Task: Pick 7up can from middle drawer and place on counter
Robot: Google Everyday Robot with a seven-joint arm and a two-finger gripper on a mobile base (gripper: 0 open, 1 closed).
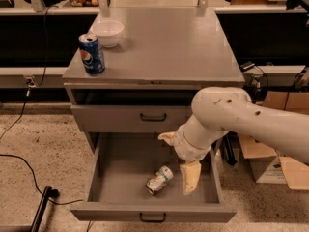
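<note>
Next, I grip the far end (166,173) of the 7up can, toward the open middle drawer's back.
The 7up can (159,180), silver-white with green markings, lies on its side on the floor of the open middle drawer (152,211), a little right of the middle. My gripper (175,164) hangs over the drawer just right of the can, open and empty. One cream finger (189,178) points down beside the can, and the other (166,138) sticks out to the left above it. The grey counter (164,42) tops the cabinet.
A blue Pepsi can (92,54) and a white bowl (107,33) stand on the counter's left side. The drawer front above (153,117) is shut. Cardboard boxes (285,163) sit on the floor at the right. A black cable and pole (41,209) lie at the left.
</note>
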